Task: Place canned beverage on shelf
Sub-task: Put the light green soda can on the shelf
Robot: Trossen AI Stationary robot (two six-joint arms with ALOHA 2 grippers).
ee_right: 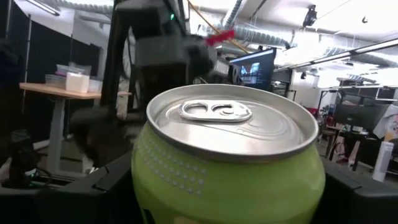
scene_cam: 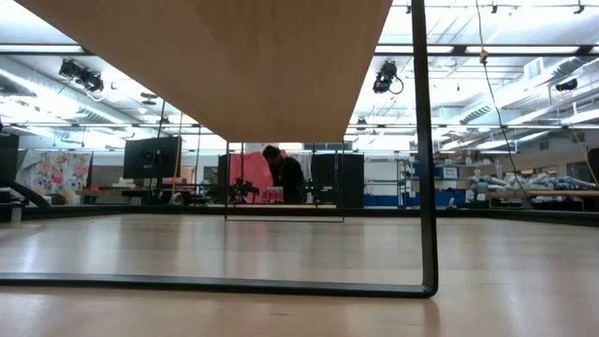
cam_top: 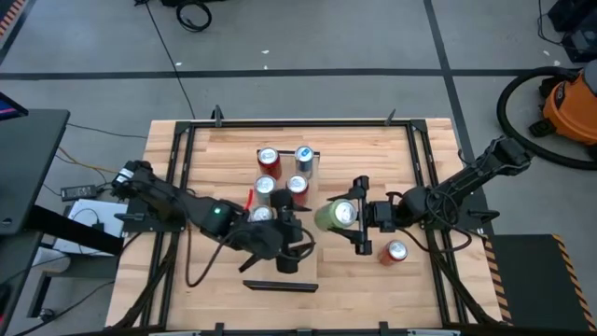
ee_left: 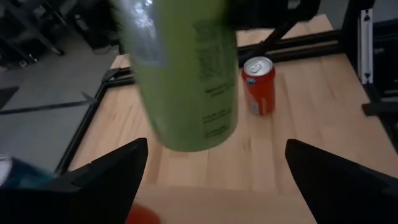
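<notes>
The robot's right gripper needs to set the green can down on the shelf (cam_top: 297,221) just in front of the nearer red can.
A green can (cam_top: 334,217) is held by my right gripper (cam_top: 347,217) in the air just right of the shelf (cam_top: 284,142), a long light-wood board whose dark strip (cam_top: 280,286) marks its near end. Several cans (cam_top: 269,162) stand upright on the shelf's far half. My left gripper (cam_top: 295,246) is open and empty over the shelf's near half, facing the green can (ee_left: 186,74). In the left wrist view (ee_left: 216,149) its fingers stand apart below the can. The low view shows the shelf's underside (scene_cam: 234,65). My right gripper pinches the green can's side wall (ee_right: 155,186) between its two fingers, one on each side, below the rim. The fingers come level from the table's right side. The can stands top up (ee_right: 230,118) and hangs clear of the table (ee_left: 193,134).
An orange can (cam_top: 395,252) stands on the tabletop right of the shelf, near my right arm; it also shows in the left wrist view (ee_left: 258,84). A black frame (cam_top: 420,168) runs around the work area. Its post (scene_cam: 426,150) stands in the low view.
</notes>
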